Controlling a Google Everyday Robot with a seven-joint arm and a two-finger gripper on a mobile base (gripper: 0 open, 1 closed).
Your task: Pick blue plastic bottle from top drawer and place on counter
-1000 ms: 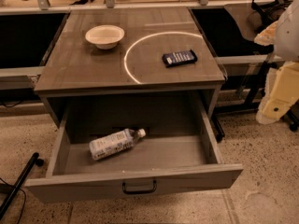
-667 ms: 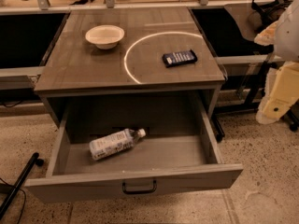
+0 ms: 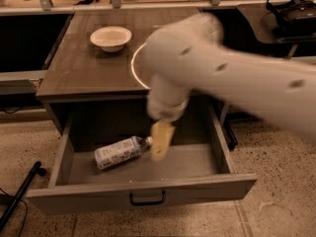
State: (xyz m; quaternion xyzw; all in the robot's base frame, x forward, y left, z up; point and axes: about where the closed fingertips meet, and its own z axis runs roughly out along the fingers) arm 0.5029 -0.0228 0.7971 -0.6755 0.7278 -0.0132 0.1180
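Observation:
The gripper will next grip the bottom half (image 3: pixel 108 156) of the blue plastic bottle, away from its cap.
The blue plastic bottle (image 3: pixel 120 152) lies on its side in the open top drawer (image 3: pixel 143 194), left of middle, cap pointing right. My white arm sweeps in from the right across the counter (image 3: pixel 81 65) and hides its right half. My gripper (image 3: pixel 161 141) hangs down into the drawer, just right of the bottle's cap, close to it. The drawer's dark pull handle (image 3: pixel 147 199) faces the front.
A cream bowl (image 3: pixel 111 37) stands at the counter's back left. Part of the white arc line (image 3: pixel 136 73) shows beside the arm. Dark side shelves flank the counter. A black pole (image 3: pixel 19 195) lies on the floor at the left. A black headset (image 3: pixel 294 11) sits at the back right.
My arm has swung in from the right edge across the counter, and the gripper has dropped into the drawer beside the bottle's cap. The dark packet on the counter is now hidden by the arm.

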